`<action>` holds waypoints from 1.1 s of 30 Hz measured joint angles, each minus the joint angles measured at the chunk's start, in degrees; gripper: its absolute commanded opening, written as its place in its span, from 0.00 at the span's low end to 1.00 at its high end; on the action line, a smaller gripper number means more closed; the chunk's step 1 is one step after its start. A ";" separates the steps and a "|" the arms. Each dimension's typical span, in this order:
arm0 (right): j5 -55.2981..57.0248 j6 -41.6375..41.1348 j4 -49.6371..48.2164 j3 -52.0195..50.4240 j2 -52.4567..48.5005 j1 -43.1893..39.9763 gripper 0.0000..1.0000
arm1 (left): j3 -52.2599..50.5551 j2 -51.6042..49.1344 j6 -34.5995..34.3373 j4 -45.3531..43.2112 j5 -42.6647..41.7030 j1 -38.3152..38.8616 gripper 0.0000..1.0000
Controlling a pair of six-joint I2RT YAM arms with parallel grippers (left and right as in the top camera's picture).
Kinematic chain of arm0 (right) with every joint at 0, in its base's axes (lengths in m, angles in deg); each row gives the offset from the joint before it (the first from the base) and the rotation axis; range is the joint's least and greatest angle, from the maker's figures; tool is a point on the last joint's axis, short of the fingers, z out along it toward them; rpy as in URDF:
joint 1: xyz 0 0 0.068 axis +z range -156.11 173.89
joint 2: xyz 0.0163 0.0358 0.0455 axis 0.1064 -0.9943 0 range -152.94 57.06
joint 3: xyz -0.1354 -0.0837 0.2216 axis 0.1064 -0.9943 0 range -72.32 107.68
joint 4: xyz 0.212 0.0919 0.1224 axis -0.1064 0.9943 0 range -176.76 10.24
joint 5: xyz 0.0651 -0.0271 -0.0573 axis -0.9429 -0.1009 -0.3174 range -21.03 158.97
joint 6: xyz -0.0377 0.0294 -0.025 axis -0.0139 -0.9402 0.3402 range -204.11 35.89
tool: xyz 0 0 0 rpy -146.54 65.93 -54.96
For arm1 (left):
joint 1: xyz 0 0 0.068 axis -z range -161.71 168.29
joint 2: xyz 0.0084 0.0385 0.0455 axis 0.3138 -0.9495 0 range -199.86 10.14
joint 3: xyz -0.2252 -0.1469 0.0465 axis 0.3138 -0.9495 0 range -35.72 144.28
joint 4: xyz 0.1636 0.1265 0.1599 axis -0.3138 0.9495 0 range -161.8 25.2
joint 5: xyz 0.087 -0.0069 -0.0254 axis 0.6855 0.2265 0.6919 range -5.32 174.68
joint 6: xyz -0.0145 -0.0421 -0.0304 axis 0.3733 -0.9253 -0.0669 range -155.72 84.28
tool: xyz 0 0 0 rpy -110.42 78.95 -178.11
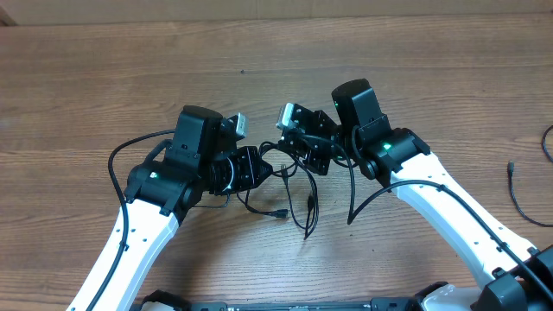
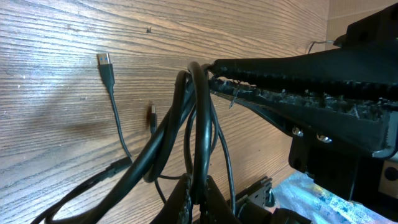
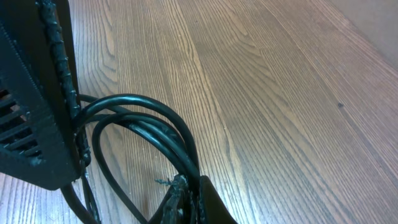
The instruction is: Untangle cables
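Observation:
The robot's right gripper clamps several looping strands of cable together, so it should open, take a single piece of cable (image 3: 178,119) and pull it away from the left gripper.
The cables (image 1: 308,205) are a bunch of thin black cords strung between my two grippers at mid-table, with loose ends and small plugs trailing onto the wood below. My left gripper (image 1: 262,167) is shut on several strands; in its wrist view the left gripper (image 2: 198,194) pinches the cables (image 2: 200,124) rising from its tips. My right gripper (image 1: 298,151) sits just right of it, also shut on the bundle. In its wrist view the right gripper (image 3: 194,194) clamps looping cables (image 3: 149,106). A USB plug (image 2: 104,60) lies flat on the table.
Another thin black cord (image 1: 518,197) lies on the wooden table (image 1: 104,78) near the right edge. The right gripper's long black fingers (image 2: 298,93) cross the upper right of the left wrist view, close to the left gripper.

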 measured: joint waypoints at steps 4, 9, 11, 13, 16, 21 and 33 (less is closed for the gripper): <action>0.02 0.02 0.02 0.00 0.00 0.00 0.46 | 0.00 0.00 0.00 -0.02 -0.15 0.00 0.04; 0.04 0.02 0.04 0.00 0.00 0.00 0.48 | 0.00 0.00 0.00 -0.02 -0.20 0.00 0.04; 0.04 0.00 0.07 0.00 0.00 0.00 0.32 | 0.00 0.00 0.00 -0.02 -0.22 0.02 0.04; 0.07 0.37 0.00 0.00 0.02 0.00 0.10 | 0.00 0.00 0.00 -0.02 -0.26 0.00 0.04; 0.17 -0.07 0.04 0.00 0.00 0.00 0.08 | 0.00 0.00 0.00 0.02 -0.39 0.00 0.04; 0.22 0.17 0.07 0.00 0.00 0.00 0.46 | 0.00 0.00 0.02 -0.02 -0.39 -0.04 0.04; 0.20 -0.04 0.09 0.00 0.00 0.00 0.08 | 0.00 0.00 0.02 -0.09 -1.44 -0.04 0.04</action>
